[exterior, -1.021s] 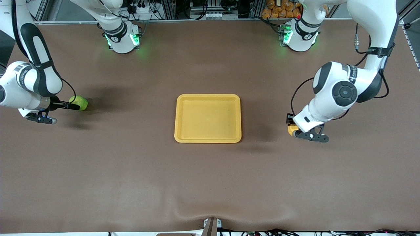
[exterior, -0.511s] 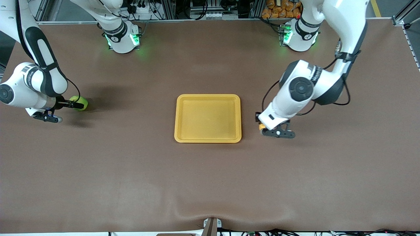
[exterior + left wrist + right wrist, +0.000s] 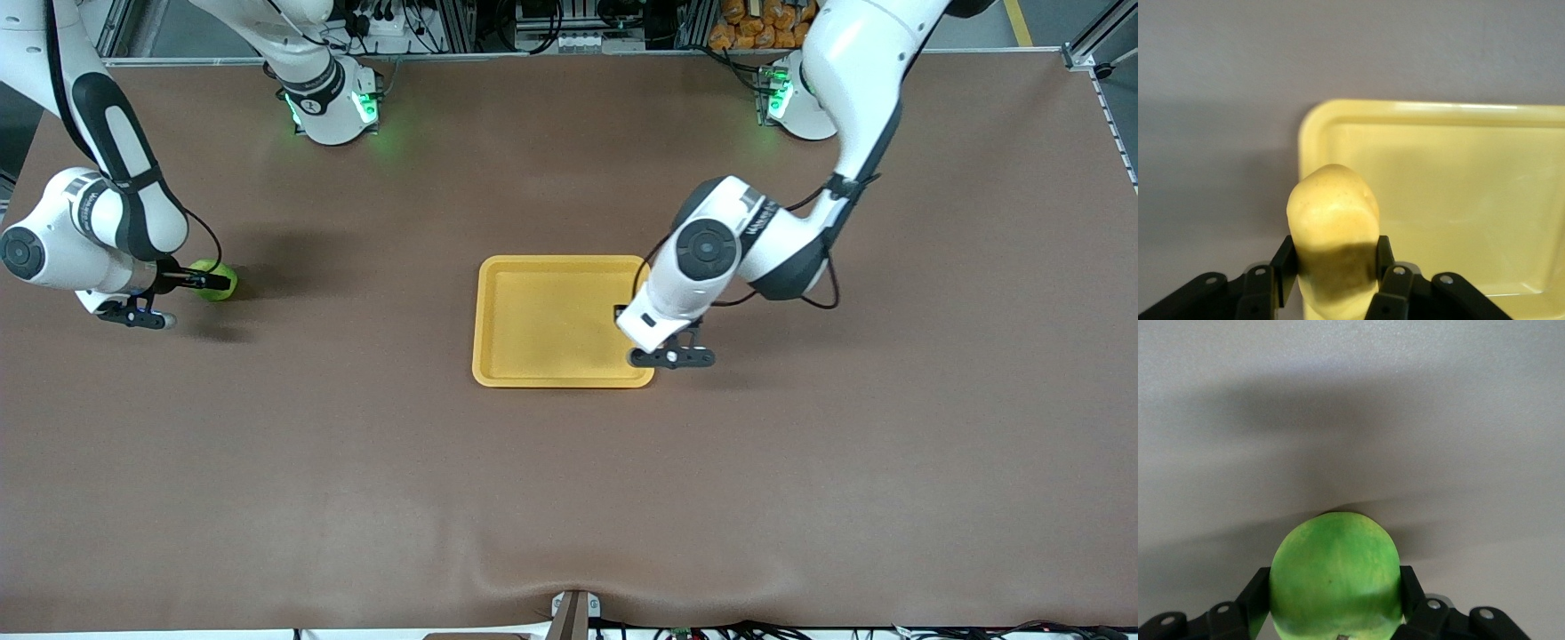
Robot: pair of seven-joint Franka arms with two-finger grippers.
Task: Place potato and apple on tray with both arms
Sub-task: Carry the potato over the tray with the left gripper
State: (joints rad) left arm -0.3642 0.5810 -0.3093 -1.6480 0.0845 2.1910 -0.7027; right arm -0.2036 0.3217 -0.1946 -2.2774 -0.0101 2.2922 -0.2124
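Observation:
I should lower the yellow potato, now clamped over the tray's edge, and set it down in the tray just inside its short rim (image 3: pixel 627 329) (image 3: pixel 1350 223), below my left gripper.
The yellow potato (image 3: pixel 1331 213) sits clamped in my left gripper (image 3: pixel 1333 257), which is shut on it; the wrist hides it in the front view. My left gripper (image 3: pixel 624 315) hangs over the edge of the yellow-orange tray (image 3: pixel 564 379) on the side toward the left arm's end, and the tray (image 3: pixel 1438 108) holds nothing. The green apple (image 3: pixel 220 279) rests on the table toward the right arm's end. My right gripper (image 3: pixel 206 282) is shut on it. The right wrist view shows both fingers pressed against the sides of the apple (image 3: pixel 1335 567), with my right gripper (image 3: pixel 1333 587) low over the table.
Brown cloth covers the table, with a slight wrinkle near a small mount (image 3: pixel 573 613) at the front edge. The arms' green-lit bases (image 3: pixel 333 107) stand along the edge farthest from the front camera. Cables and orange items (image 3: pixel 756 27) lie off the table there.
My left arm has carried the potato from the left arm's end of the table over to the tray's edge. My right gripper has shut on the apple.

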